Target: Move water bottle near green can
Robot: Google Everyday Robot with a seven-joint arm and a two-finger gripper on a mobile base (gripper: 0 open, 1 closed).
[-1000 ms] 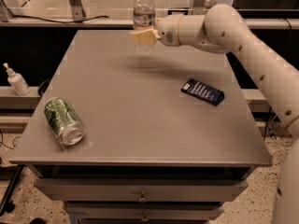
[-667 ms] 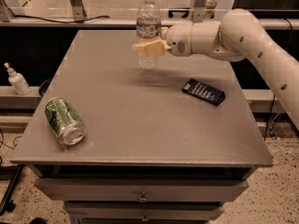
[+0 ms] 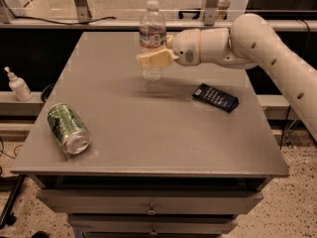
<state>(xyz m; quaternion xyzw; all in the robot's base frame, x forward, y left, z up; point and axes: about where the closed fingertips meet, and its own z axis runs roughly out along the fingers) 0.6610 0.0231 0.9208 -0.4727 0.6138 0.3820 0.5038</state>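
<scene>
The robot's gripper needs to release the water bottle on the grey table [image 3: 117, 133] next to the green can, on the side toward the packet. The bottle is still upright above the table's far middle.
The water bottle [image 3: 151, 33] is clear ribbed plastic with a white cap and a white-and-red label band. It stands upright in the air above the far middle of the grey table [image 3: 148, 133]. My gripper [image 3: 154, 59] is shut on the bottle's lower body, and the white arm reaches in from the right. The green can [image 3: 68, 128] lies on its side near the table's front left corner, silver end toward the front. The bottle is well to the right of and behind the can.
A dark blue packet [image 3: 215, 97] lies flat on the table's right side. A small white pump bottle [image 3: 17, 85] stands on a ledge left of the table. Drawers sit below the table's front edge. Metal frame legs stand behind the table.
The gripper has carried the water bottle forward and lower, toward the middle of the table. The can and the blue packet have not moved.
</scene>
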